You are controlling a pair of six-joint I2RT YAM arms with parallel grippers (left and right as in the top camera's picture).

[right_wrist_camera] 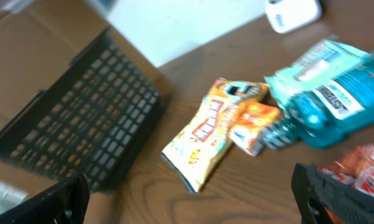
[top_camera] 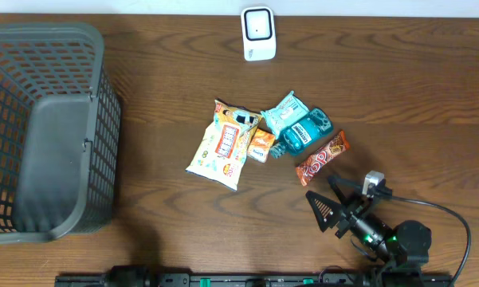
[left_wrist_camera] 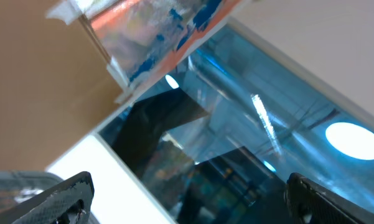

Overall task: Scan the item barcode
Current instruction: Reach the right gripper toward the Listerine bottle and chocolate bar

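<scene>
The red-orange bar is next for my right gripper, which should go to it and close on the bar's near end (top_camera: 306, 170) (right_wrist_camera: 339, 186), the one closest to the blue bottle's cap.
The white barcode scanner (top_camera: 257, 33) stands at the table's far edge, also at the top of the right wrist view as the scanner (right_wrist_camera: 292, 12). A cluster of items lies mid-table: a yellow snack bag (top_camera: 221, 145) (right_wrist_camera: 208, 134), a small orange packet (top_camera: 261, 146) (right_wrist_camera: 252, 124), a teal wipes pack (top_camera: 285, 112) (right_wrist_camera: 327, 59), a blue bottle (top_camera: 307, 130) (right_wrist_camera: 336, 109) and a red-orange bar (top_camera: 323, 157) (right_wrist_camera: 364, 171). My right gripper (top_camera: 319, 186) (right_wrist_camera: 193, 208) hangs open just in front of the bar, holding nothing. My left gripper (left_wrist_camera: 193, 205) is open and empty, facing a glass pane away from the table.
A large grey mesh basket (top_camera: 32, 127) fills the left side of the table, seen as the basket (right_wrist_camera: 87, 137) in the right wrist view. The right arm's cable (top_camera: 454, 231) loops at the front right corner.
</scene>
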